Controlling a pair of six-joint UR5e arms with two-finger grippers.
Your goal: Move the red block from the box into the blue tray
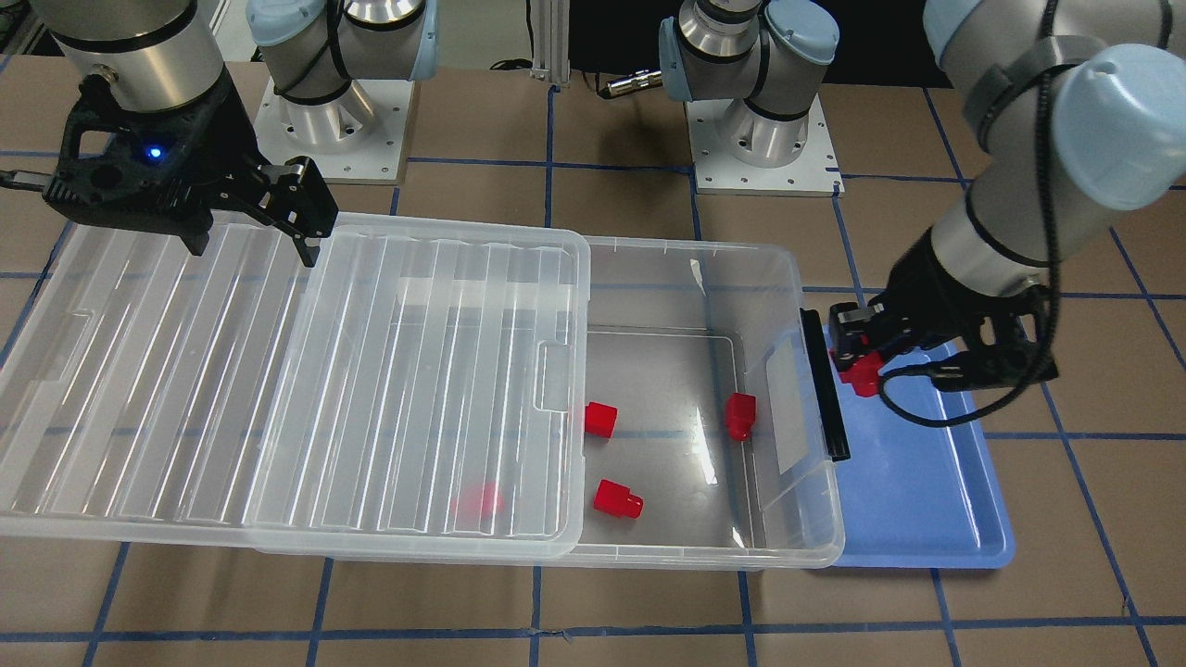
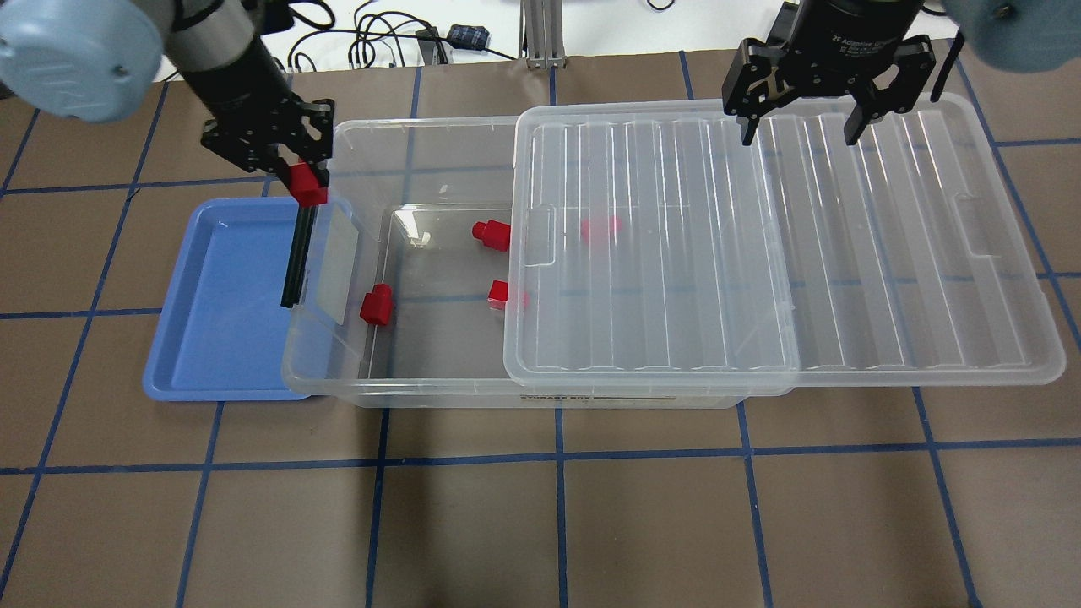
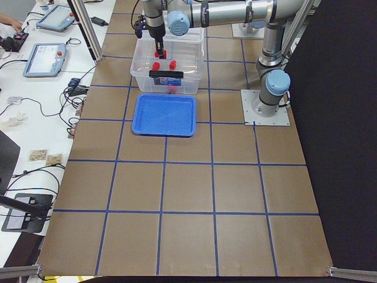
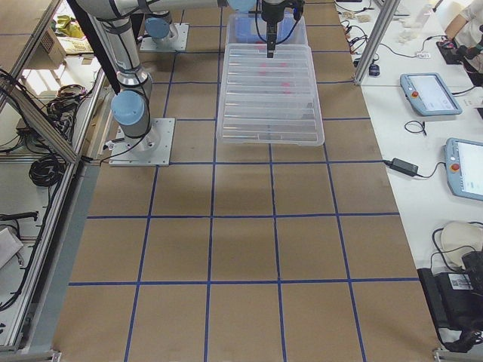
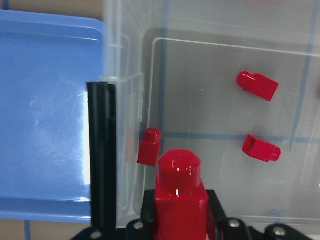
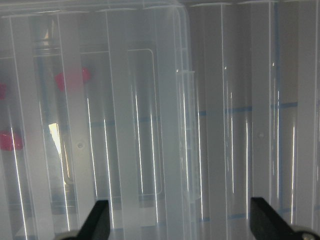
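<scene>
My left gripper is to let go of the red block, which hangs over the box's end wall, in the middle of the blue tray's bottom [image 1: 899, 456] [image 5: 35, 115].
My left gripper [image 2: 306, 179] is shut on a red block [image 2: 308, 184], stub pointing sideways toward the front camera, and hangs over the box's end wall by the black clip handle [image 2: 296, 257], at the far corner of the blue tray [image 2: 220, 295]. The wrist view shows this red block [image 5: 181, 200] between the fingers, above the handle's edge. In the clear box [image 2: 439, 139], three more red blocks [image 2: 376, 304] lie on the uncovered floor. Another shows blurred through the slid-aside lid [image 2: 844, 253]. My right gripper [image 2: 801, 135] is open high above the middle of the lid, holding nothing.
The ribbed lid [image 1: 278, 371] covers half the box and overhangs it toward my right. The two arm bases [image 1: 334, 130] stand on plates behind the box. A bench with tablets [image 4: 430, 94] and cables runs along one side of the table. The blue tray [image 1: 917, 482] has nothing lying in it.
</scene>
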